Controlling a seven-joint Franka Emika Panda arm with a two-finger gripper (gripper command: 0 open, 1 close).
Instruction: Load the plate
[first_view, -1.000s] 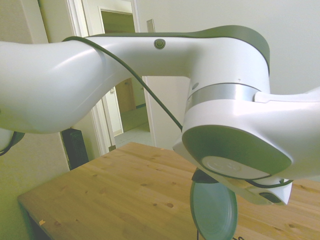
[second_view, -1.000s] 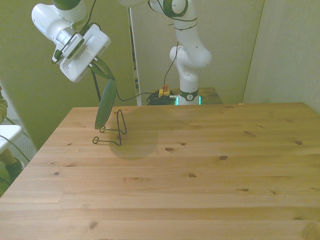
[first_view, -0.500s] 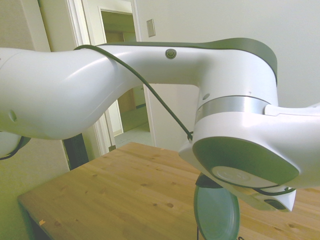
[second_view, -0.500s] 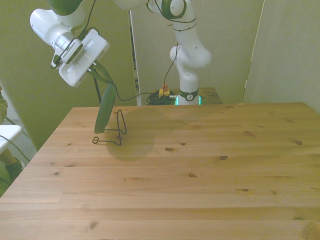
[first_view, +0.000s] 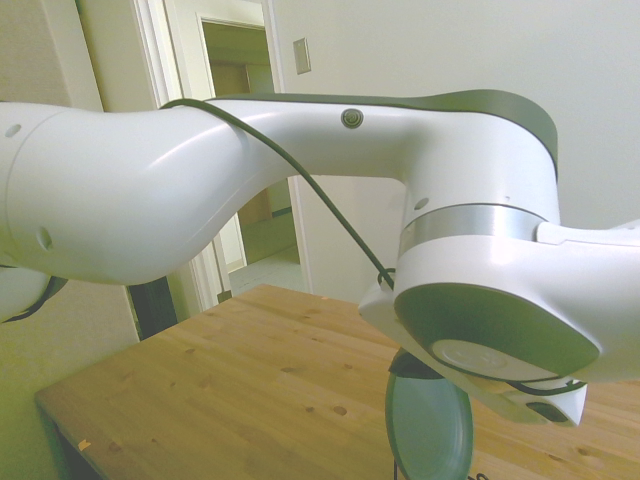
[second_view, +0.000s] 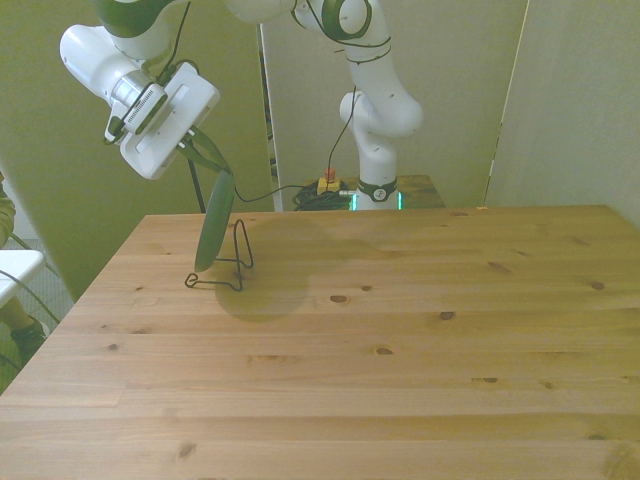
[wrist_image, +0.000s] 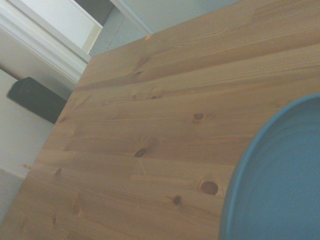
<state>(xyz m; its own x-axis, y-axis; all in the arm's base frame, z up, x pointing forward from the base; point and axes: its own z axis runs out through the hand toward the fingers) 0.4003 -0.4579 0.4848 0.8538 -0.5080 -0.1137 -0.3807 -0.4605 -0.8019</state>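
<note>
My gripper should release the grey-green plate on the bottom wires of the black stand (second_view: 205, 283), so that it leans against the stand's upright back.
The grey-green plate (second_view: 213, 224) stands on edge, nearly upright, at the back of the front view's left. Its top rim is pinched by my gripper (second_view: 204, 158), which is shut on it. The plate's lower edge reaches down into the thin black wire stand (second_view: 234, 263) on the table; whether it rests on the wire I cannot tell. In the side view the plate (first_view: 430, 428) hangs below the wrist and a dark fingertip shows at its top rim. The wrist view shows the plate's (wrist_image: 280, 180) face close up over the wood.
The wooden table (second_view: 400, 350) stretches wide toward the front view's right and front. A person's sleeve (second_view: 4, 215) and a white object (second_view: 15, 272) sit beyond the left edge. A dark box (first_view: 150, 295) stands on the floor past the table's far corner.
The gripper has carried the plate slightly down, and the plate now stands more upright, its lower edge closer to the stand's base.
</note>
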